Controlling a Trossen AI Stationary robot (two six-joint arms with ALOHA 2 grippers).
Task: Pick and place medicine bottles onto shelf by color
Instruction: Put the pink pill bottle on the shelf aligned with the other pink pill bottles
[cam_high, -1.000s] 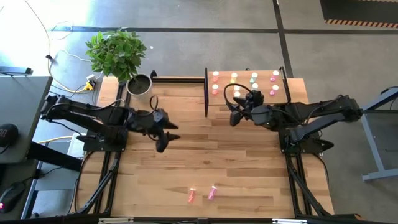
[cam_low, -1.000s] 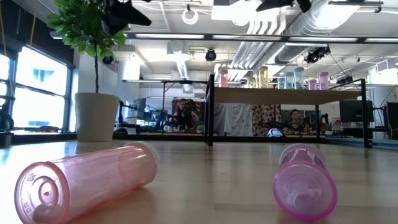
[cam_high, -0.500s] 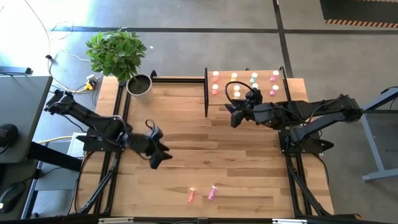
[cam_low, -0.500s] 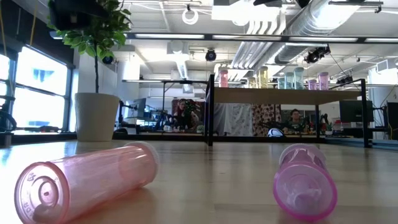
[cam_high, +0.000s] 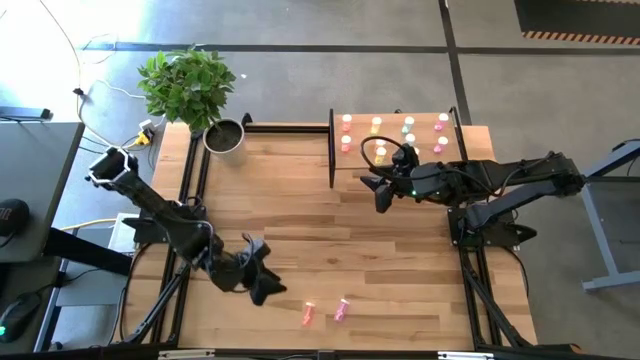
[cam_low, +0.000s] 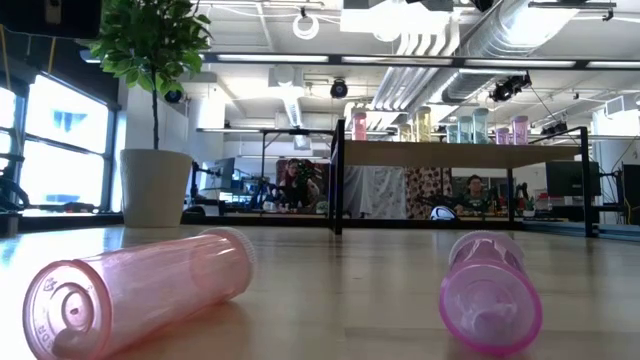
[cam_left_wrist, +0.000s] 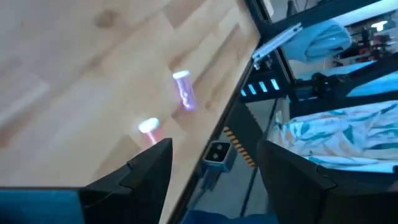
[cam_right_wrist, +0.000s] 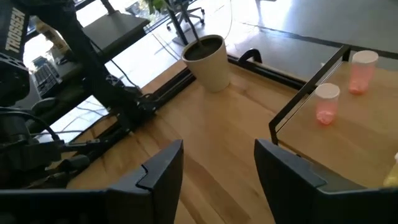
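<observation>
The robot's left gripper will close on the lower body (cam_high: 306, 319) of the pink bottle, at the end away from the bottle's white cap.
Two medicine bottles lie on their sides near the table's front edge: a pink one (cam_high: 308, 314) (cam_low: 140, 295) and a magenta one (cam_high: 341, 309) (cam_low: 490, 292). My left gripper (cam_high: 266, 284) (cam_left_wrist: 214, 180) hangs open just left of the pink bottle (cam_left_wrist: 149, 127), slanting down toward both, with the magenta bottle (cam_left_wrist: 184, 91) beyond; it touches neither. The shelf (cam_high: 455, 152), at the far right, carries several upright bottles in rows (cam_high: 377, 125). My right gripper (cam_high: 379, 196) (cam_right_wrist: 217, 171) is open and empty, raised just in front of the shelf's left end.
A grey pot (cam_high: 225, 137) (cam_right_wrist: 209, 57) with a green plant stands at the table's far left corner. The shelf's black frame rail (cam_high: 332, 148) runs along its left end. Bare wood lies between the two arms. The table's front edge (cam_left_wrist: 230, 99) is close in front of the lying bottles.
My left gripper has swung from the middle left of the table toward the near edge, sinking and rolling about its own axis. It now hangs beside the two lying bottles. It has stayed open. The bottles have not moved.
</observation>
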